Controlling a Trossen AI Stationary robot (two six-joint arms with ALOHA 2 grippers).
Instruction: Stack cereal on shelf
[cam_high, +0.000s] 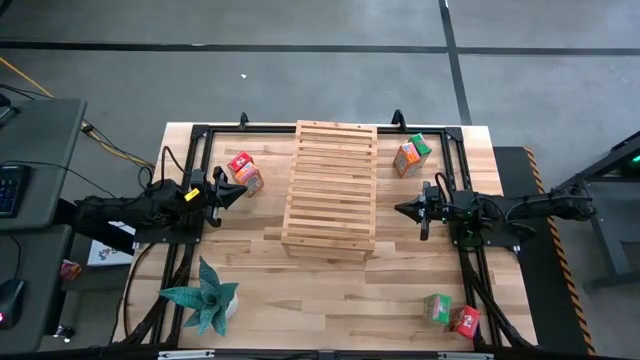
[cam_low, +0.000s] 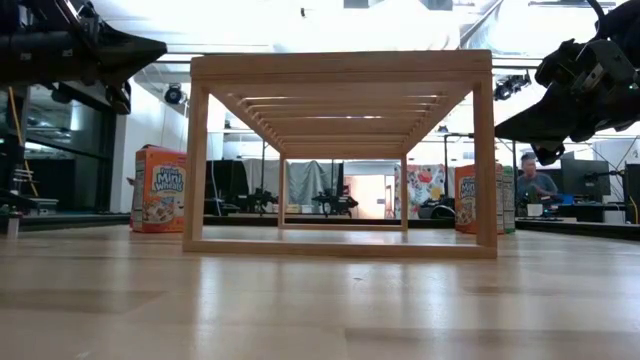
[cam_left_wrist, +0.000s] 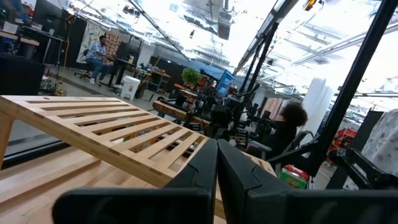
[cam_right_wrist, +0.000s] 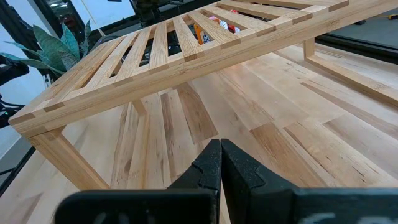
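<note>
Next, my right gripper closes on the sides of the orange cereal box (cam_high: 406, 160), the one next to the green box at the far corner of the shelf.
The light wooden slatted shelf (cam_high: 330, 190) stands in the middle of the table, also seen in the low view as shelf (cam_low: 340, 150). A red and an orange cereal box (cam_high: 244, 172) stand by its left side, an orange and a green pair (cam_high: 411, 154) by its far right corner, and a green and a red pair (cam_high: 451, 313) near the table's near right corner. My left gripper (cam_high: 243, 191) hovers shut just left of the shelf, beside the red and orange pair. My right gripper (cam_high: 399, 209) hovers shut just right of the shelf. Both point at the shelf.
A teal spiky plant (cam_high: 205, 298) in a white pot stands at the near left of the table. Black frame rails (cam_high: 185, 160) run along the table's left, right and far sides. Bare tabletop (cam_high: 330, 300) lies between the shelf and the near edge. A person (cam_low: 530, 182) sits in the room behind.
</note>
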